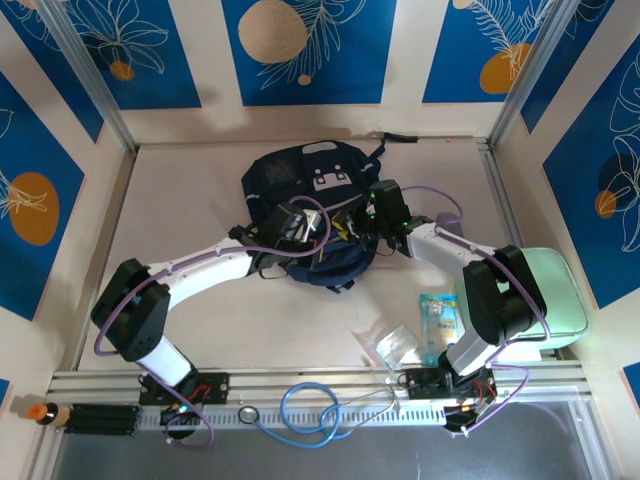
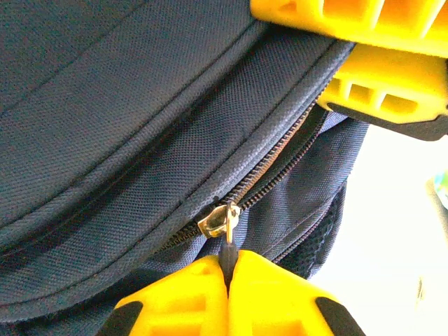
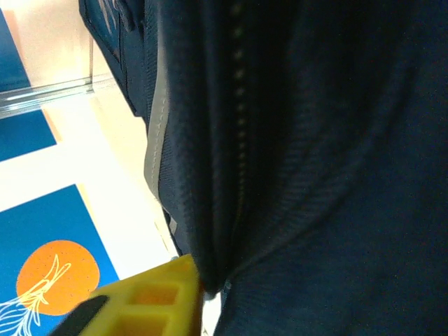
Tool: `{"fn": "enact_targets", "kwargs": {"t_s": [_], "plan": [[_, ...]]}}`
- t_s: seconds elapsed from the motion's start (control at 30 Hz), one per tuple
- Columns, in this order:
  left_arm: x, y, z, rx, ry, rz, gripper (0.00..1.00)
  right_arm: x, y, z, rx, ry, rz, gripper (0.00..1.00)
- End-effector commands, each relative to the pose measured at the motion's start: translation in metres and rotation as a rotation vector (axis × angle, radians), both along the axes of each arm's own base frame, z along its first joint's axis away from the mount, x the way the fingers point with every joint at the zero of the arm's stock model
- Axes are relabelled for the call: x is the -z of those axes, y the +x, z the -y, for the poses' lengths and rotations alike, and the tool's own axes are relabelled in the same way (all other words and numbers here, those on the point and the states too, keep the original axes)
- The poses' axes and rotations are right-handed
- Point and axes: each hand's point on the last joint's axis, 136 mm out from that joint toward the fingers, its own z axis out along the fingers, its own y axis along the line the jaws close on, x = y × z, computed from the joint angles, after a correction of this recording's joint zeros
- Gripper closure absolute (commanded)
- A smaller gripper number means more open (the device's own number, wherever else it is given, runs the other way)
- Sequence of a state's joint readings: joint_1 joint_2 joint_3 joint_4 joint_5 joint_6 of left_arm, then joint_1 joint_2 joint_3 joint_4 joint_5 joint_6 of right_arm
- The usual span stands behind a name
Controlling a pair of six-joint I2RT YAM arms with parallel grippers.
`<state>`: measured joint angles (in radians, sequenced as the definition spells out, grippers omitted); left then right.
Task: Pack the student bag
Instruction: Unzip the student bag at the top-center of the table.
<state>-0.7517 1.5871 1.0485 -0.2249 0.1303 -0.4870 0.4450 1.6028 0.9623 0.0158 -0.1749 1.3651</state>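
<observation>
My left gripper needs to release the dark zipper pull at the bag's side edge (image 1: 239, 222), opposite my right gripper.
The student bag (image 1: 300, 180), dark navy with a grey-white patch, lies at the middle back of the table. My left gripper (image 1: 315, 230) is at its near side. In the left wrist view, that gripper (image 2: 229, 269) is shut on the dark tab of the metal zipper pull (image 2: 227, 222), on the bag's (image 2: 126, 126) half-run zip. My right gripper (image 1: 374, 215) is at the bag's right edge. Its yellow fingers (image 2: 385, 98) are closing on the fabric beside the zip. In the right wrist view, a fold of the bag (image 3: 315, 175) is pinched in the right gripper (image 3: 210, 287), and one finger is hidden.
A mint green zip case (image 1: 560, 290) lies at the right edge. A small printed packet (image 1: 438, 320) and a clear plastic pouch (image 1: 388, 345) lie in front of the right arm. A blue cable (image 1: 310, 410) coils on the near rail, and a small orange-capped bottle (image 1: 40, 411) rests at its left end.
</observation>
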Motion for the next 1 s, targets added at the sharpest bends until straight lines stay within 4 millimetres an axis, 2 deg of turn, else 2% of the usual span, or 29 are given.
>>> {"fn": "enact_targets", "kwargs": {"t_s": [0.0,0.17,0.3,0.43,0.57,0.73,0.97], "plan": [[-0.021,0.002,0.003,0.029,-0.041,0.044,1.00,-0.006,0.009,0.005,0.018,-0.024,0.032,0.85],[-0.004,-0.003,-0.035,-0.041,0.021,-0.002,1.00,-0.017,0.015,0.018,0.038,-0.033,0.072,0.89],[0.019,-0.011,-0.073,-0.105,0.124,-0.033,1.00,-0.024,0.015,0.027,0.050,-0.050,0.093,0.89],[0.035,-0.012,-0.101,-0.159,0.196,-0.065,1.00,-0.028,0.014,0.030,0.050,-0.056,0.101,0.90],[0.031,0.003,-0.116,-0.212,0.196,-0.056,1.00,-0.030,0.013,0.028,0.043,-0.045,0.100,0.90],[0.031,0.020,-0.123,-0.180,0.175,-0.089,1.00,-0.035,0.013,0.025,0.021,-0.026,0.105,0.90],[0.027,0.069,-0.139,-0.244,0.126,-0.137,1.00,-0.034,0.008,0.019,-0.025,-0.005,0.098,0.90]]}}
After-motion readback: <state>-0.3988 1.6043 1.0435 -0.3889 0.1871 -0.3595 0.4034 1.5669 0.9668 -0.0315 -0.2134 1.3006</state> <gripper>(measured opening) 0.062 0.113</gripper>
